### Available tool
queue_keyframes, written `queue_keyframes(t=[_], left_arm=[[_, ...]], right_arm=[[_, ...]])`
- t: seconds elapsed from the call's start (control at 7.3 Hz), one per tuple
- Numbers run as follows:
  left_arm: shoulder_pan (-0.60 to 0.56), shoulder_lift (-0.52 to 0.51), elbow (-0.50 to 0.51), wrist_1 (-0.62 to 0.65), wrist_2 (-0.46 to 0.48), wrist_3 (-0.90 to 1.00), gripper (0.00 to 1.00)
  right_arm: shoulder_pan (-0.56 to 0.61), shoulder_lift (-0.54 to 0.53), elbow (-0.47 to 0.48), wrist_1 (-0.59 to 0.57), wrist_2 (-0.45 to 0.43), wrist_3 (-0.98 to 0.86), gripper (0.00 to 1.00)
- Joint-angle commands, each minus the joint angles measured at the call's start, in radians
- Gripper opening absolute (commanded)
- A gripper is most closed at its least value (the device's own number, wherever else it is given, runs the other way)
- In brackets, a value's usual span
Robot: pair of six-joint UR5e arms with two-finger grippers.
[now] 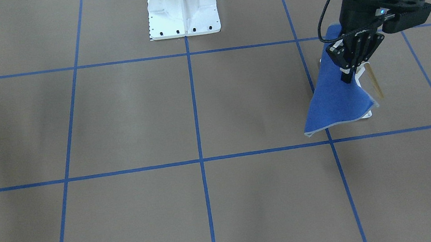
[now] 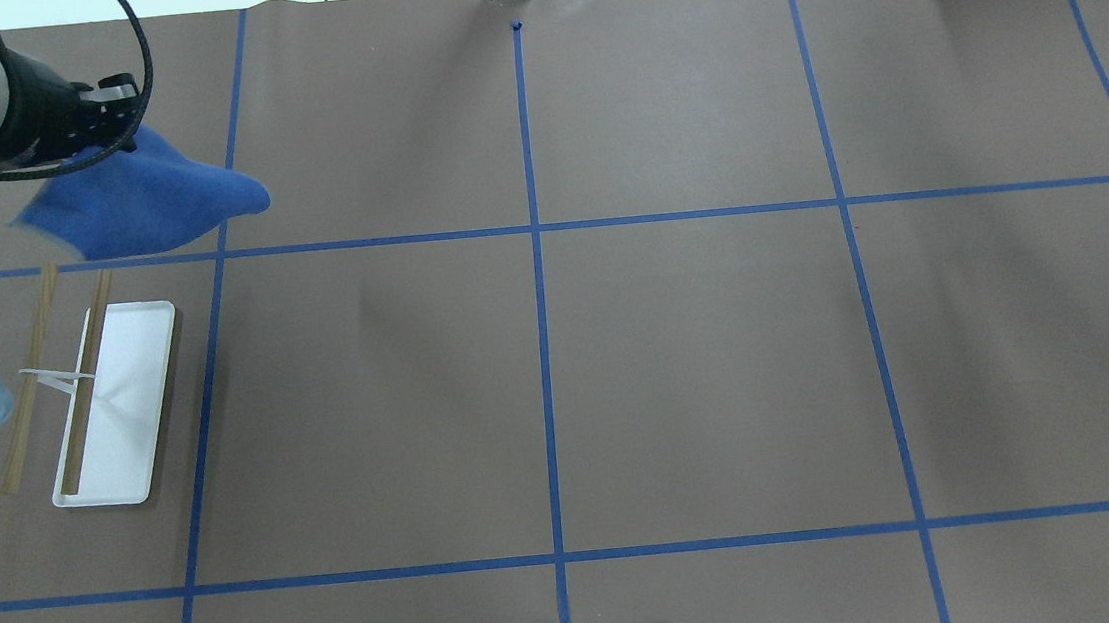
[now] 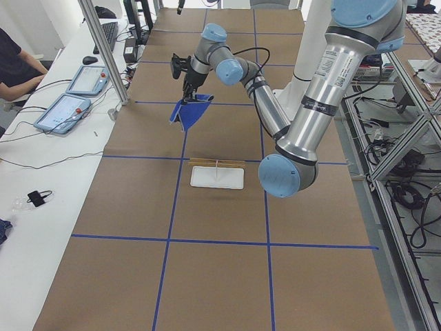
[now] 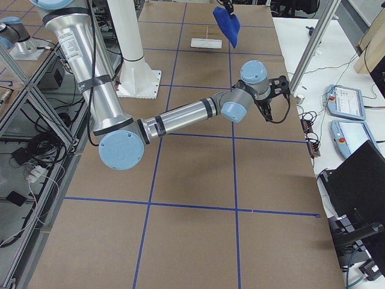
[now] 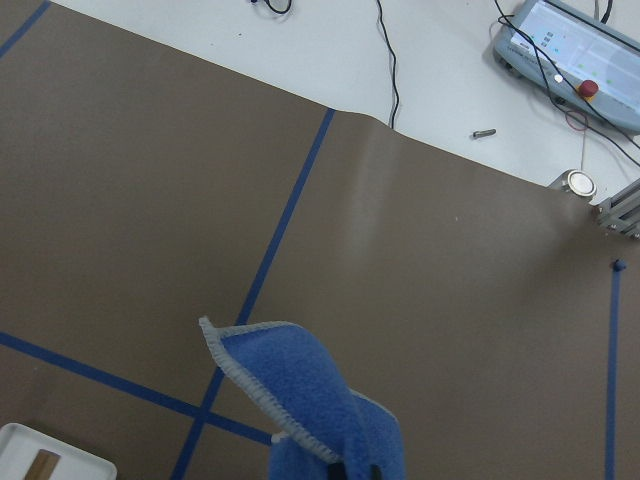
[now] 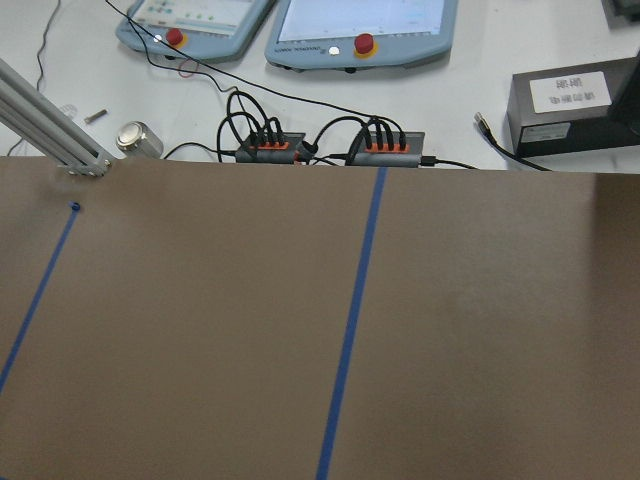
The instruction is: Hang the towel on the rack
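Note:
The robot's left gripper will release the royal-blue towel, now hanging past the rack's far end, draped across the tan wooden rods (image 1: 356, 75) above the white tray base.
My left gripper (image 1: 347, 76) is shut on the royal-blue towel (image 1: 334, 99) and holds it in the air by its upper part. The towel hangs down in a fold. In the overhead view the towel (image 2: 143, 202) is past the far end of the rack (image 2: 111, 400), apart from it. The rack has a white tray base and two tan wooden rods (image 2: 28, 378), both bare. The left wrist view shows the towel (image 5: 320, 410) and a corner of the rack base (image 5: 40, 455). My right gripper (image 4: 269, 102) hovers over bare table, far from both; I cannot tell whether it is open or shut.
The large white bolted pedestal (image 1: 182, 11) stands at the robot's base. Blue tape lines (image 2: 544, 353) cross the brown table cover. Teach pendants (image 6: 350, 25), cables and an aluminium post (image 3: 103, 52) lie along the operators' edge, where a person (image 3: 17, 65) sits.

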Motion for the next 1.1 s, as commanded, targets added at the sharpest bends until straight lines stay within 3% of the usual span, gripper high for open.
queue_keyframes(t=[0.0,0.27,0.41,0.68,0.96], left_arm=[[0.001,0.104,-0.085,0.0,-0.057,0.082,0.0],[0.01,0.179,-0.127,-0.001,-0.116,0.176,0.0],[0.016,0.214,-0.144,0.0,-0.137,0.237,0.0],[0.013,0.293,-0.145,0.0,-0.183,0.473,0.0],[-0.001,0.348,-0.13,0.002,-0.219,0.645,0.0]], right_arm=[[0.077,-0.053,-0.027,-0.225,0.045,-0.282,1.0],[0.082,-0.087,-0.009,-0.387,0.043,-0.355,1.0],[0.076,-0.131,-0.001,-0.406,0.03,-0.416,1.0],[0.074,-0.136,0.011,-0.565,0.026,-0.493,1.0],[0.085,-0.142,0.022,-0.646,0.011,-0.55,1.0]])
